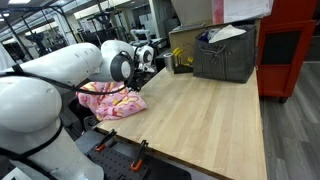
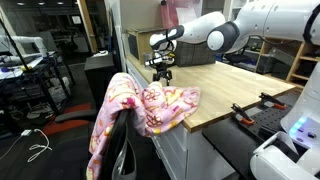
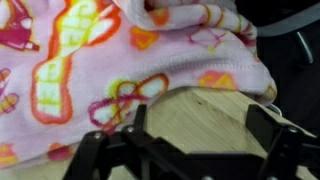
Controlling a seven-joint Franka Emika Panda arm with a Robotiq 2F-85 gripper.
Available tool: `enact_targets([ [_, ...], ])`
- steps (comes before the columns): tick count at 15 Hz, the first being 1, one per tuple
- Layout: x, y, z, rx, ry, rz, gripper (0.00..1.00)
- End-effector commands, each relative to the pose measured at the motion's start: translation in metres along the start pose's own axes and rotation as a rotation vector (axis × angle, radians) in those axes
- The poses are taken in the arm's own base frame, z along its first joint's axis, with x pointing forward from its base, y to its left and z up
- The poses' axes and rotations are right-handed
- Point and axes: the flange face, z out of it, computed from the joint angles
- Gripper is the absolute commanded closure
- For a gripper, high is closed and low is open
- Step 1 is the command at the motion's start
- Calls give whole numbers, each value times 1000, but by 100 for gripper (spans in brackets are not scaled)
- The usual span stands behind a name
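The robot's gripper should close on the far edge [image 1: 134, 91] [image 3: 160, 92] of the pink fleece blanket, where the blanket meets the bare wooden table.
A pink fleece blanket [image 1: 108, 102] with orange and yellow prints lies bunched at the edge of the wooden table [image 1: 200, 115]. In an exterior view the blanket [image 2: 150, 108] also hangs over a chair back beside the table. My gripper [image 2: 161, 76] hovers just above the tabletop beside the blanket's far edge. In the wrist view the blanket [image 3: 110, 60] fills the upper part. The gripper [image 3: 198, 125] is open, its black fingers [image 3: 263, 125] spread wide, with only bare wood between them. It holds nothing.
A grey bin [image 1: 225, 55] with papers stands at the table's far end, next to a cardboard box [image 1: 185, 40]. A red cabinet [image 1: 290, 50] is beside the table. Black clamps [image 2: 250, 112] grip the table edge. A chair [image 2: 125, 150] stands under the blanket.
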Motion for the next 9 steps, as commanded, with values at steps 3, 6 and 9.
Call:
enact_targets([
  [3,11,8,8,-57,8,148,28],
  [6,13,16,18,-121,-23,129,47],
  [9,20,30,29,-214,-77,122,71],
])
